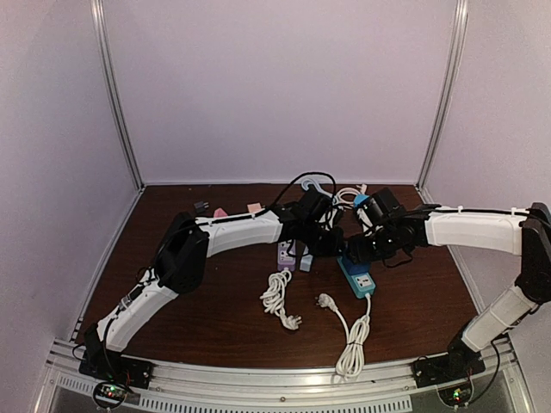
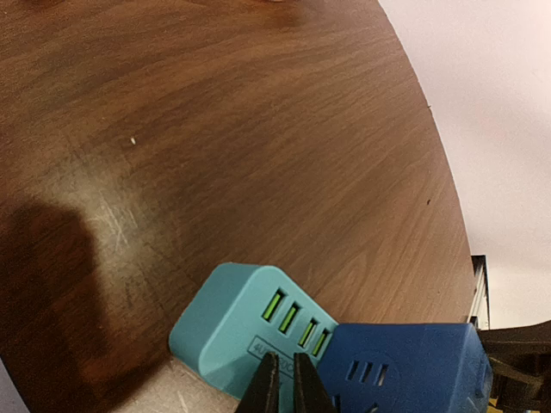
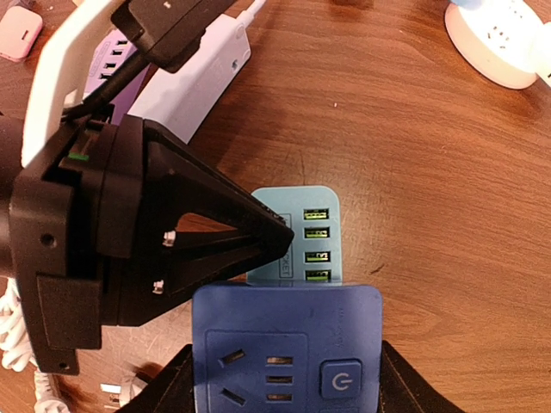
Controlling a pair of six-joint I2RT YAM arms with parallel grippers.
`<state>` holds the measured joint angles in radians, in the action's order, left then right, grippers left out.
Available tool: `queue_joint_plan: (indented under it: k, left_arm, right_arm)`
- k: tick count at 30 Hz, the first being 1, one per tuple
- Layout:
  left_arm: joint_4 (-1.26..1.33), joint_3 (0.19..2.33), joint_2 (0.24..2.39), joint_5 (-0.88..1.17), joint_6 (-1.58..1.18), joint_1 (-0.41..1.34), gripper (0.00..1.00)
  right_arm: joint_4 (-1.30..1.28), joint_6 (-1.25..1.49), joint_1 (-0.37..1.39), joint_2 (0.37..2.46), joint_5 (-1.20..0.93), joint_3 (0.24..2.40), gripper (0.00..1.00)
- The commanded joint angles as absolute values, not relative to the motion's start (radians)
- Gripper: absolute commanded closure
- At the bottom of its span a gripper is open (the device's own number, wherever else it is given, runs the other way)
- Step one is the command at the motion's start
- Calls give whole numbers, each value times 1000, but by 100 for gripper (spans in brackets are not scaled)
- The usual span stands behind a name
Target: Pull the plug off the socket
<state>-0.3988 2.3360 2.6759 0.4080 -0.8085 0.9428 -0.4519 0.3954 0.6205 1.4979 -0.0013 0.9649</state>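
Note:
I need to put the dark blue plug down on the bare table (image 1: 399,248) (image 3: 521,211) between the teal strip and the side of the table with my right gripper.
A light teal socket strip (image 3: 284,344) with a USB end (image 3: 297,232) lies on the brown table (image 3: 448,172), with a separate dark blue cube socket over it; both also show in the top view (image 1: 355,275). The socket holes I can see are empty. My right gripper (image 3: 284,383) is shut on the dark blue cube socket, one finger on each side. My left gripper (image 2: 281,374) is shut and empty, its tips resting on the teal end (image 2: 232,327). In the right wrist view they (image 3: 288,234) touch the teal end's left edge. A loose white plug (image 1: 325,301) lies on the table beside the strip.
A white strip (image 3: 194,77) and a purple one (image 3: 116,64) lie behind the left gripper. A round white socket (image 3: 499,43) sits at the far right. A coiled white cable (image 1: 277,297) and the strip's bundled cable (image 1: 349,357) lie nearer the front edge.

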Motion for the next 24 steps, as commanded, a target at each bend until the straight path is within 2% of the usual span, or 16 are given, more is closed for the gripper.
queue_joint_plan:
  k: [1, 24]
  left_arm:
    - [-567, 2316, 2750, 404, -786, 971, 91]
    - [-577, 2314, 2750, 396, -786, 971, 92]
  right_arm:
    - [-282, 392, 648, 1451, 53, 982, 66]
    - [-295, 346, 690, 1390, 84, 941, 66]
